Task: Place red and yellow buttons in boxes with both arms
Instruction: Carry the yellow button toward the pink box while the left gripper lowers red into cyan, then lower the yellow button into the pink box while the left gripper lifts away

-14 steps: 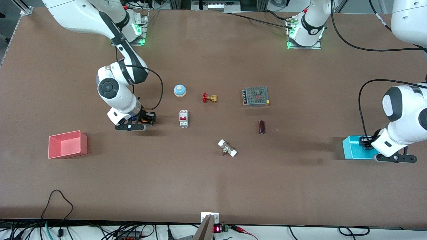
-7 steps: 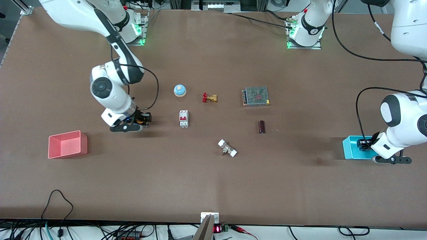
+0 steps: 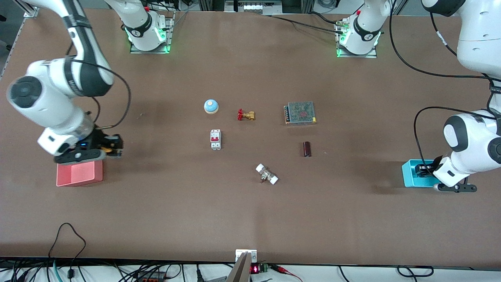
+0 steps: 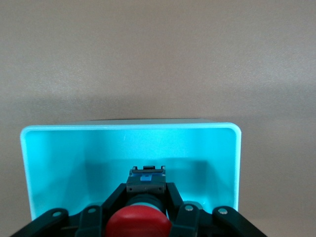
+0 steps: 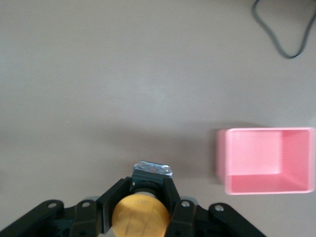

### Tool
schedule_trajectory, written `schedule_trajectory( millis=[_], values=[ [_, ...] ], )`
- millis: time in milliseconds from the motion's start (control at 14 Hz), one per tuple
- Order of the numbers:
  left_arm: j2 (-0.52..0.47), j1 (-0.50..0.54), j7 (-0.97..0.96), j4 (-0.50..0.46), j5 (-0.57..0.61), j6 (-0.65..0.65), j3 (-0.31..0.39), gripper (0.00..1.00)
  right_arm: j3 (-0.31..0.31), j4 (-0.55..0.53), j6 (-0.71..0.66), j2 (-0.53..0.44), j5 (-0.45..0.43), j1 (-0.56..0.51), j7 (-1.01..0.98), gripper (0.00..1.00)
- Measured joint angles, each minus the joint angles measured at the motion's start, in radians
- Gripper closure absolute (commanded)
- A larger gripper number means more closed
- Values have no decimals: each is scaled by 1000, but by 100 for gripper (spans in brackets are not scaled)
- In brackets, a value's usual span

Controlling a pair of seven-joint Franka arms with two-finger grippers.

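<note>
My right gripper has the yellow button. It will let go of it near the middle of the empty pink-red box [image 3: 77, 175] [image 5: 264, 162].
My right gripper [image 3: 112, 145] is shut on the yellow button [image 5: 140, 216], holding its black body. It hangs over the table just beside the pink-red box [image 3: 80, 174], which is empty in the right wrist view [image 5: 266, 160]. My left gripper [image 3: 423, 170] is shut on the red button [image 4: 139, 222] and sits over the cyan blue box [image 3: 413, 174]. In the left wrist view the button's body points down into the box's open inside [image 4: 128, 126].
In the middle of the table are a pale blue dome [image 3: 211, 106], a brass valve [image 3: 245, 115], a white circuit breaker [image 3: 215, 139], a mesh-topped power supply [image 3: 300, 112], a dark cylinder [image 3: 307, 149] and a white-ended fitting [image 3: 267, 174].
My right arm has swung from mid-table toward the pink-red box, carrying the yellow button. My left gripper has shifted slightly over the cyan box with the red button.
</note>
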Motion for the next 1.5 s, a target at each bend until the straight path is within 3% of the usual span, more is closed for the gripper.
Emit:
schedule_trajectory(
  millis=[71,143,214,286,429,643,1000,1286,1500],
  values=[
    [3,1,2,0,0,1,0,67,-2,17,0,17,4,-42,-67,70],
    [6,1,4,0,0,1,0,53,-3,36,1,44,8,-85,-133,70],
    [11,1,6,0,0,2,-1,24,-5,61,3,76,9,-121,-188,70],
    [14,1,6,0,0,3,-2,11,-5,92,6,114,10,-152,-239,70],
    [16,1,7,1,0,5,-3,1,-6,151,29,191,11,-195,-328,70],
    [15,1,8,12,0,7,-4,0,-5,190,121,282,23,-226,-395,70],
    [-52,-3,8,38,0,-63,-10,0,-5,196,135,333,89,-235,-407,70],
    [-171,-50,-20,44,0,-232,-21,0,-5,196,174,357,91,-237,-440,70],
    [-261,-125,-130,95,-1,-442,-27,0,-5,193,201,384,91,-239,-450,68]
  ],
)
